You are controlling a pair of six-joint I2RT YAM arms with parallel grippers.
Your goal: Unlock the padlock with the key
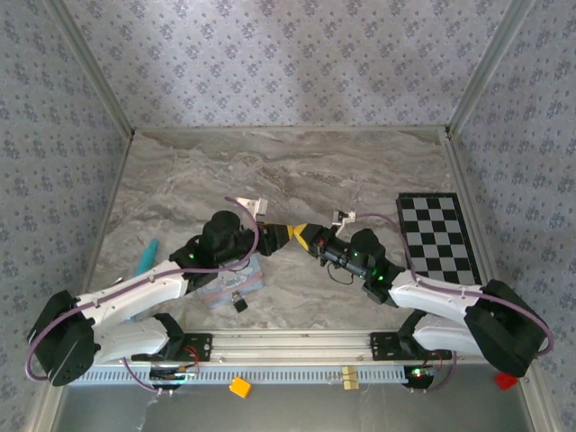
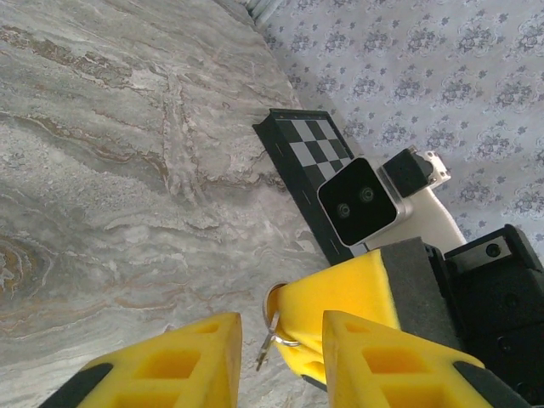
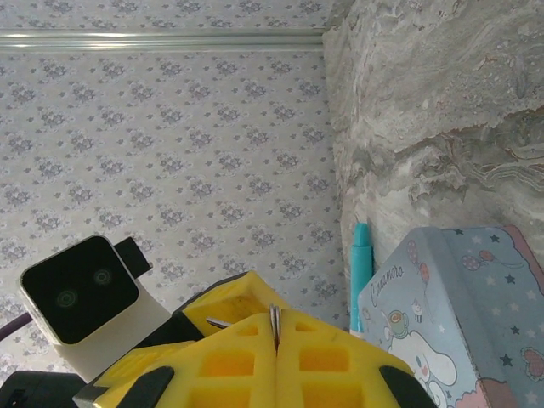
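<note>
The fingers of my left gripper crowd my right gripper's fingertips at the key ring, so that left gripper should move back, open wide and pinch the key's blade [image 2: 264, 352].
The small black padlock [image 1: 239, 304] lies on the marble table at the near edge of a light-blue cartoon-printed case [image 1: 236, 281]. Above the table's middle, my right gripper [image 1: 304, 236] is shut, its yellow fingertips pinching a metal key ring [image 3: 274, 321]. The key [image 2: 267, 347] dangles from that ring. My left gripper [image 1: 281, 234] meets it tip to tip. In the left wrist view the left gripper [image 2: 280, 340] has its jaws apart, either side of the key and the right fingertip, with a gap showing only on the left side.
A teal pen [image 1: 147, 256] lies left of the case [image 3: 442, 314]. A black-and-white checkerboard [image 1: 438, 238] sits at the right of the table. Patterned walls close in the back and both sides.
</note>
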